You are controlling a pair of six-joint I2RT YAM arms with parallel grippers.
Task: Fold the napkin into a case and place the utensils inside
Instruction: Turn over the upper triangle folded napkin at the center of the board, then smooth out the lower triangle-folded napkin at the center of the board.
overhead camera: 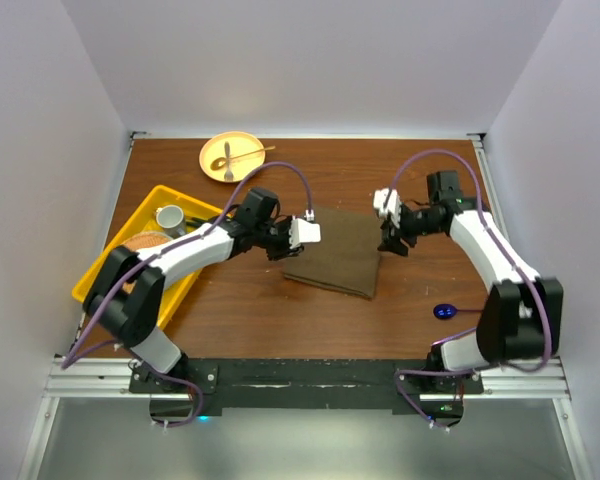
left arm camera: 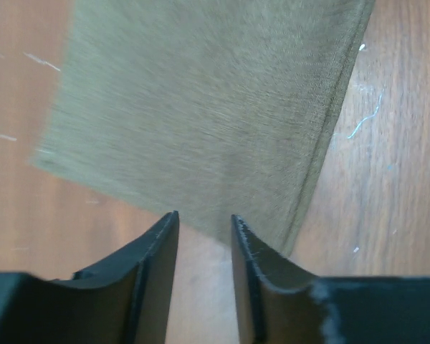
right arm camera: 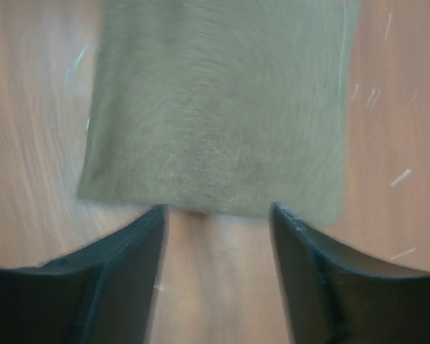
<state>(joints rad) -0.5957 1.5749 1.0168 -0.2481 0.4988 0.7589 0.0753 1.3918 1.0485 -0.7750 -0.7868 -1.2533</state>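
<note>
My left gripper is partway up the napkin's side and the napkin's near edge slants, so it should pinch the napkin's near corner [overhead camera: 286, 277] and pull the napkin square.
The olive-brown napkin [overhead camera: 335, 255] lies folded into a flat rectangle in the middle of the table. My left gripper [overhead camera: 286, 250] is at its left edge, jaws open a little with only bare wood between them; in the left wrist view the napkin [left arm camera: 201, 107] begins just past the left gripper [left arm camera: 204, 222]. My right gripper [overhead camera: 392, 243] stands open at the napkin's right edge, with the napkin [right arm camera: 215, 107] lying just beyond the right gripper [right arm camera: 218, 211]. A blue spoon [overhead camera: 445, 311] rests on the table at the right. Slim utensils [overhead camera: 230, 158] lie on the yellow plate [overhead camera: 212, 150].
A yellow tray [overhead camera: 115, 262] sits at the left edge, under the left arm, holding a cup [overhead camera: 170, 217] and a round woven mat [overhead camera: 148, 240]. White walls close in the table on three sides.
</note>
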